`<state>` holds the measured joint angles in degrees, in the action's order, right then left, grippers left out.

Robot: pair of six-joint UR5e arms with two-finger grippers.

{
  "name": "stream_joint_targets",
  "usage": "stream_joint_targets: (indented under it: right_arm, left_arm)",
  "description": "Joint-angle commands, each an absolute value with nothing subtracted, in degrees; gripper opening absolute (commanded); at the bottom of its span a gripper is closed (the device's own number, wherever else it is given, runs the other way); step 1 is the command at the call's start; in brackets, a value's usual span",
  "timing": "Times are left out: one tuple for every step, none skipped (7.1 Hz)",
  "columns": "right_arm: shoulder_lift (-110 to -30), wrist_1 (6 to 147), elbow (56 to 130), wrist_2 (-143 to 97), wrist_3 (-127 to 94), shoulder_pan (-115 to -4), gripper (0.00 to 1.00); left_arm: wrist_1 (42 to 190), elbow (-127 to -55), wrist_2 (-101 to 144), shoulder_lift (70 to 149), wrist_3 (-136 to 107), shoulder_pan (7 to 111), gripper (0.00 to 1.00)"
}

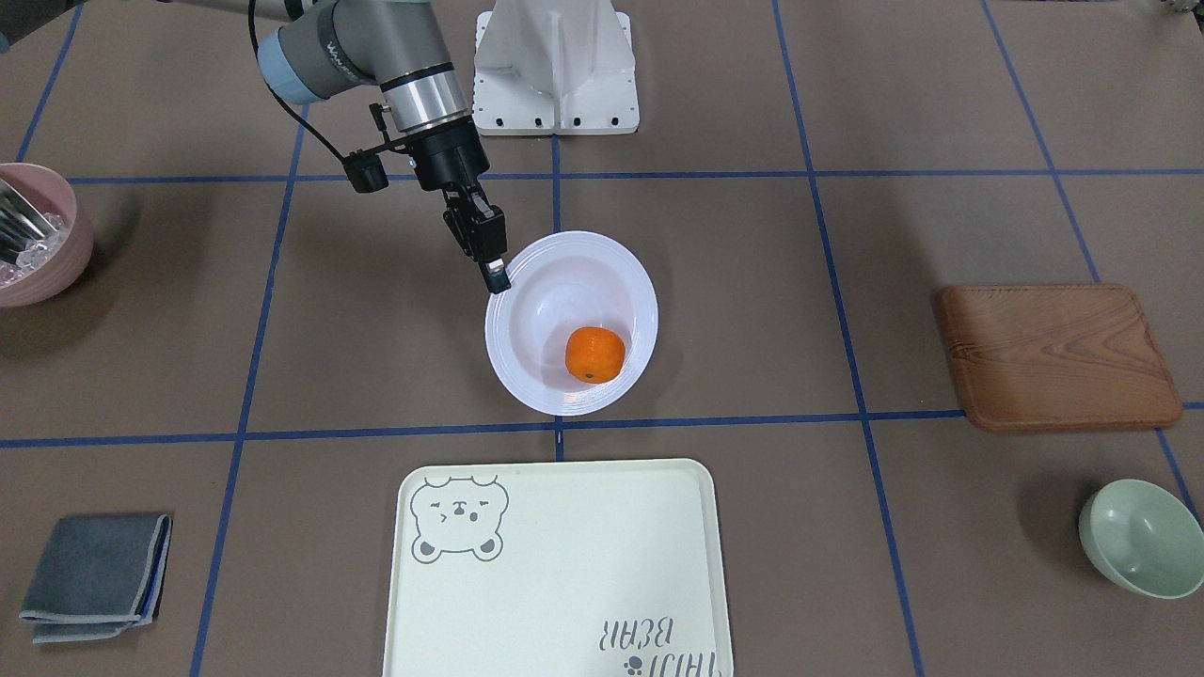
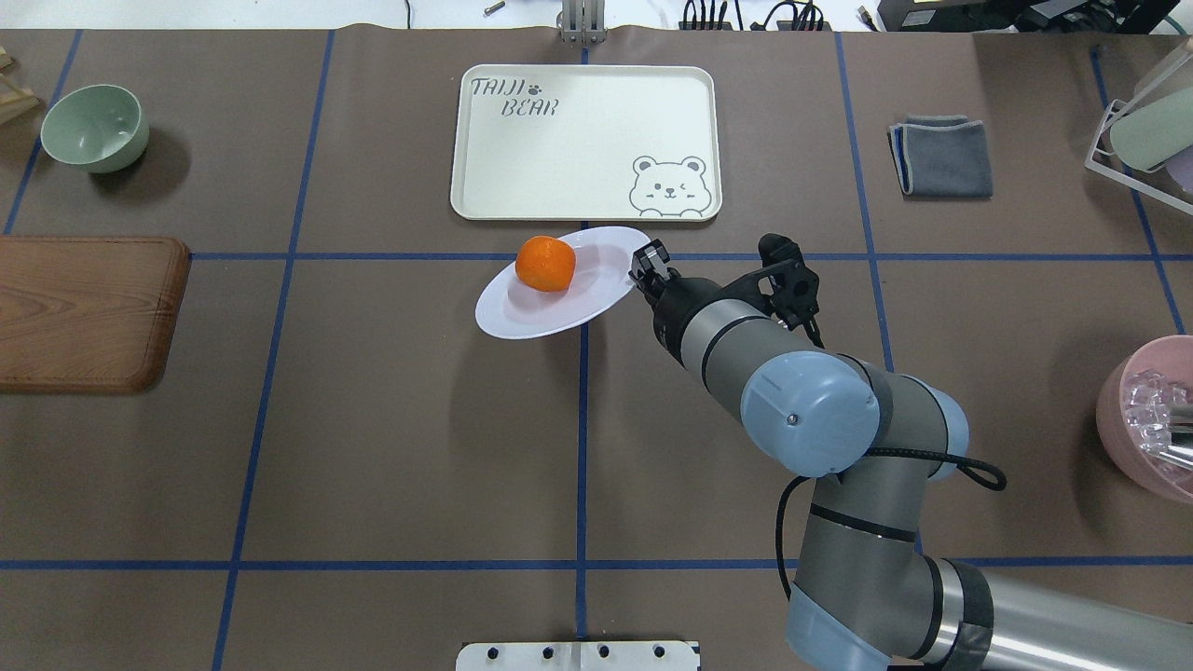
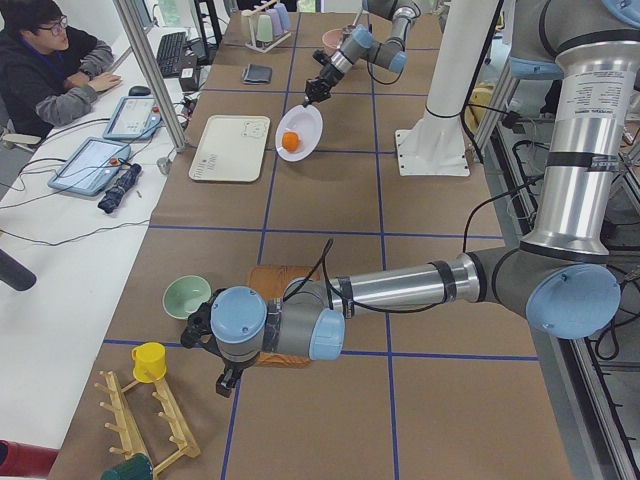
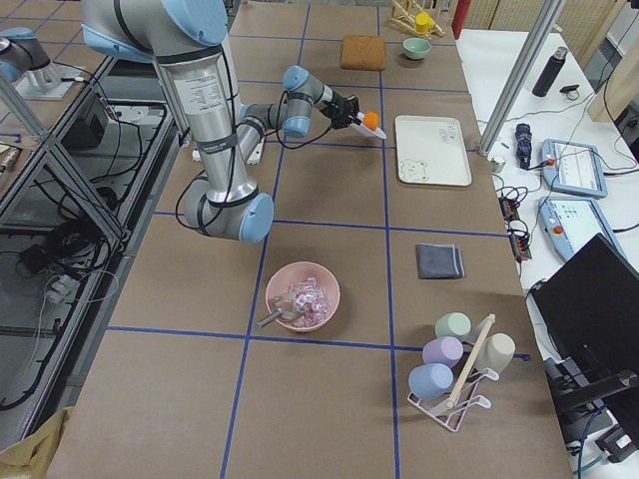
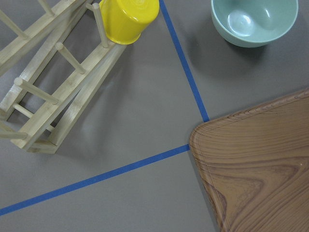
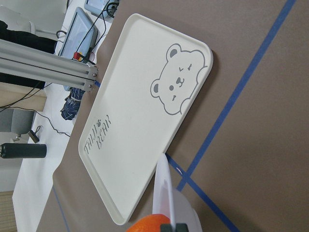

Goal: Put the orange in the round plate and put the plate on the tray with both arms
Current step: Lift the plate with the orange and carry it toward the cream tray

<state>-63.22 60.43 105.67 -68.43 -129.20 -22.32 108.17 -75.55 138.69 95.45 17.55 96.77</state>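
The robot's right gripper needs to set the white round plate down on the cream tray (image 1: 589, 586) (image 6: 128, 124) between the bear face and the lettering. The plate is still held tilted above the table.
The orange (image 1: 594, 354) lies in the sunken centre of the white round plate (image 1: 550, 282). My right gripper (image 1: 496, 278) is shut on the plate's rim and holds it tilted above the table, just short of the near edge of the cream bear tray (image 2: 578, 140). The right wrist view shows the plate's edge (image 6: 164, 193) and the tray (image 6: 140, 125) beyond it. My left gripper (image 3: 225, 383) hangs over the table's far left end beside the wooden board; I cannot tell whether it is open or shut.
A brown wooden board (image 1: 1058, 357) and a pale green bowl (image 1: 1138, 536) lie on my left side. On my right are a pink bowl (image 1: 38, 235) and a folded grey cloth (image 1: 94, 574). A wooden rack with a yellow cup (image 5: 128, 19) stands by the left arm.
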Motion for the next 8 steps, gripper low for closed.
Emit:
stream_joint_targets:
  right_arm:
    - [-63.0, 60.8, 105.5, -71.3, -128.9, -26.8, 0.00]
    - [-62.1, 60.8, 103.3, -73.1, -128.5, -29.3, 0.00]
    - [-58.8, 60.8, 99.1, -74.8, -128.5, -32.0, 0.00]
    - [-54.8, 60.8, 93.5, -76.0, -128.5, -34.2, 0.00]
    - [-50.5, 60.8, 87.3, -76.4, -128.5, -36.1, 0.00]
    - [-45.0, 60.6, 79.5, -77.1, -129.0, -37.5, 0.00]
    - [-39.9, 60.4, 72.7, -77.2, -129.1, -38.6, 0.00]
    - [-36.2, 60.4, 67.5, -77.9, -130.7, -39.8, 0.00]
  left_arm:
    - [108.4, -75.6, 138.7, 95.4, 17.2, 96.8, 0.99]
    - [108.4, -75.6, 138.7, 95.4, 17.2, 96.9, 0.99]
    - [108.5, -75.8, 138.8, 94.5, 17.4, 96.9, 0.99]
    - [108.5, -77.8, 138.7, 93.2, 17.2, 96.8, 0.99]
    - [108.5, -78.3, 138.7, 92.5, 17.1, 96.8, 0.99]
    - [108.5, -78.3, 138.7, 92.4, 17.1, 96.8, 0.99]
    - [108.5, -78.3, 138.7, 92.4, 17.1, 96.8, 0.99]
    - [108.5, -78.3, 138.7, 92.4, 17.1, 96.8, 0.99]
